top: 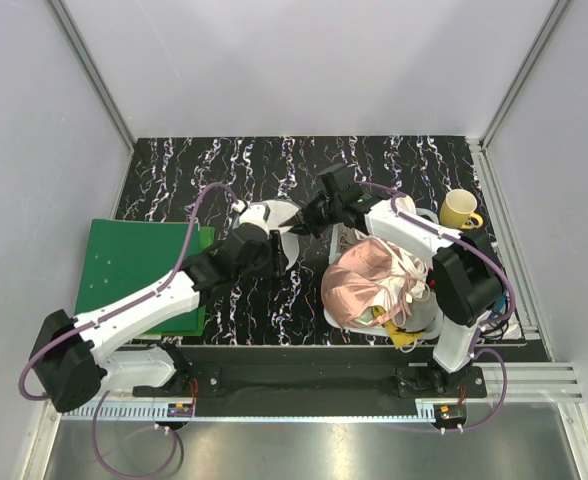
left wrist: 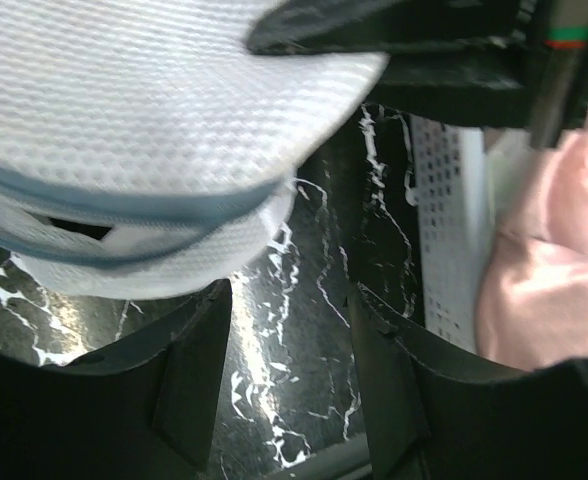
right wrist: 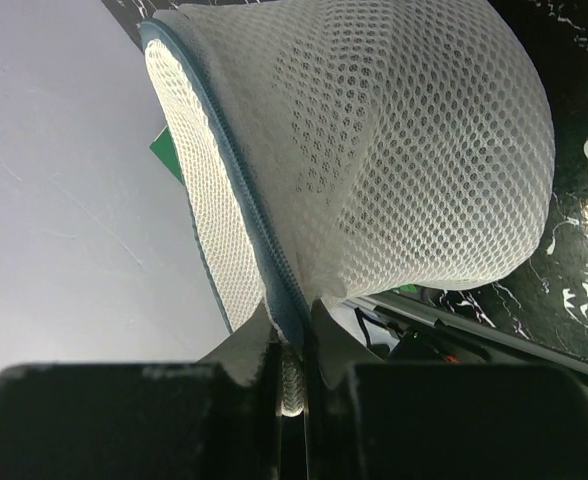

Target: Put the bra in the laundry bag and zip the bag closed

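The laundry bag's zip edge is held by my right gripper alone, so my left gripper should take the bag's near edge (right wrist: 224,316) before my right gripper pinches the zip edge farther along.
The laundry bag (top: 271,216), round white mesh with a blue-grey zip (right wrist: 242,190) round its rim, is held up off the table at centre. My right gripper (right wrist: 292,335) is shut on the bag's zip rim, pinching the mesh edge; it shows in the top view (top: 306,220) at the bag's right side. My left gripper (left wrist: 289,300) is open and empty, just below and beside the bag (left wrist: 124,100), over the black marbled table; it also shows in the top view (top: 277,248). The bra is hidden; I cannot tell whether it is inside the bag.
A white perforated basket (left wrist: 449,220) with a shiny pink garment (top: 366,285) stands right of centre, close to the right arm. A yellow mug (top: 460,209) is at the far right. A green board (top: 139,275) lies at the left, under the left arm.
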